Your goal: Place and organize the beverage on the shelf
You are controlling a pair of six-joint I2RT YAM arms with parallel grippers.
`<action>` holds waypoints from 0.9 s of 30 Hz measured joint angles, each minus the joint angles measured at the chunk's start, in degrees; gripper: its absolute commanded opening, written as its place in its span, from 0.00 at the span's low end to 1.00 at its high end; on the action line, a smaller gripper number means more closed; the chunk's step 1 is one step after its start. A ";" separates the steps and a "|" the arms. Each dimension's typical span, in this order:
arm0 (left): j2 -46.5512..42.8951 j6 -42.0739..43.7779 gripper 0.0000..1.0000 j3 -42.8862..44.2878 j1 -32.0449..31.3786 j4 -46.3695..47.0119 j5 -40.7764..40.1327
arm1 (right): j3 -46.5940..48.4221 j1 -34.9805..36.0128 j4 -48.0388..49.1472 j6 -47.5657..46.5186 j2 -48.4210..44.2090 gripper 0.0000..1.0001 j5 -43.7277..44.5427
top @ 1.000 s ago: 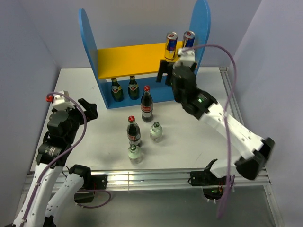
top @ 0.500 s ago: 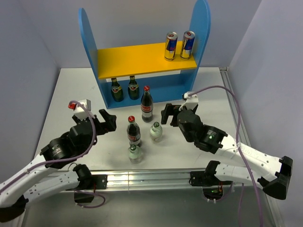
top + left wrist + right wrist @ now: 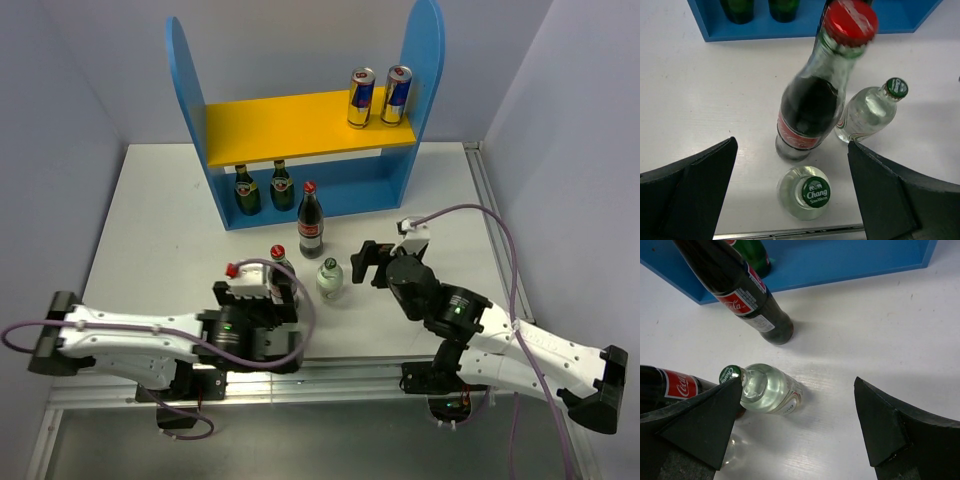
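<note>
My left gripper needs to next move to the upper body (image 3: 282,270) (image 3: 811,104) of the nearer cola bottle, just below its neck. It should then close there.
The shelf (image 3: 290,125) stands at the back with two slim cans (image 3: 361,97) on the right of its yellow board. One cola bottle (image 3: 310,220) stands just before the blue base, another (image 3: 279,262) nearer. My left gripper (image 3: 258,298) is open, and in the left wrist view (image 3: 792,200) its jaws stand either side of a clear green-capped bottle (image 3: 807,192), above it and apart. That bottle is hidden in the top view. My right gripper (image 3: 365,265) is open beside the second clear bottle (image 3: 330,278), which lies near its left finger (image 3: 695,425).
Two dark green bottles (image 3: 246,190) stand on the shelf's lower level at the left. The metal rail (image 3: 330,375) runs along the near table edge. Grey walls close in on both sides.
My left arm has swung from the left side to the front middle, over the near clear bottle. My right gripper came down from the cans on the yellow board to beside the far clear bottle.
</note>
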 measured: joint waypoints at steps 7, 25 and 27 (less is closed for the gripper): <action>6.56 -6.93 0.99 0.85 -1.14 -4.11 -3.23 | -2.16 0.00 -0.55 0.24 -2.45 1.00 -0.11; -1.60 38.45 0.99 -15.85 12.46 48.13 4.76 | -5.35 0.00 -0.52 0.79 -4.09 1.00 -0.42; -1.33 40.85 0.99 -16.11 13.66 50.99 5.73 | -5.77 0.00 -0.39 0.81 -4.04 1.00 -0.39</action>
